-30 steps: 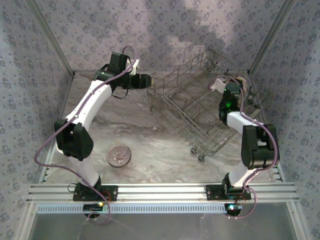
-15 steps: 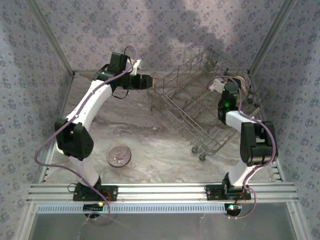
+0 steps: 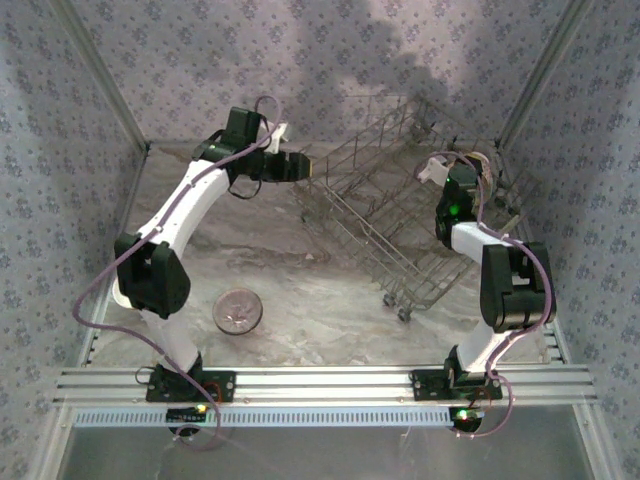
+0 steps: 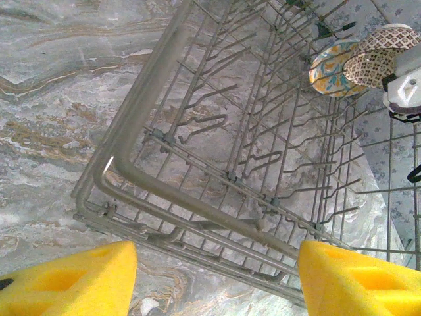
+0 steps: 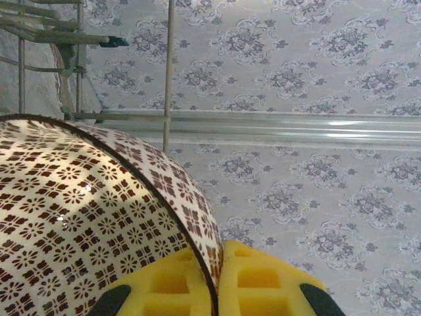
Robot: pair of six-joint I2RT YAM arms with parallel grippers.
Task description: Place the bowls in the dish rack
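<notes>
The cream bowl, now held at the rack's far side, will be released by my right gripper among the dish rack's pegs (image 3: 490,170) (image 5: 99,217) next to the yellow and blue patterned bowl.
The dish rack (image 3: 372,212) is a grey wire basket, tilted, at the back right of the table. My right gripper (image 5: 217,276) is shut on the rim of a cream bowl with a brown pattern (image 5: 79,217), holding it at the rack's far right side, where it also appears as the brown-patterned bowl (image 4: 383,54). A yellow and blue patterned bowl (image 4: 327,71) stands among the tines beside it. My left gripper (image 4: 214,282) hangs open over the rack's near left corner rim (image 4: 161,92), with nothing between its yellow fingers (image 4: 69,283). A clear, pinkish-brown glass bowl (image 3: 237,311) sits on the table by the left arm.
The marble table top (image 3: 300,270) lies between the arms. Patterned walls (image 3: 60,150) enclose the table on three sides. A rack wire (image 5: 170,66) crosses just behind the held bowl. The rack's small wheels (image 3: 403,314) point toward the front.
My left gripper has shifted slightly to the right, closer to the rack's corner. The right arm and its bowl have stayed in place.
</notes>
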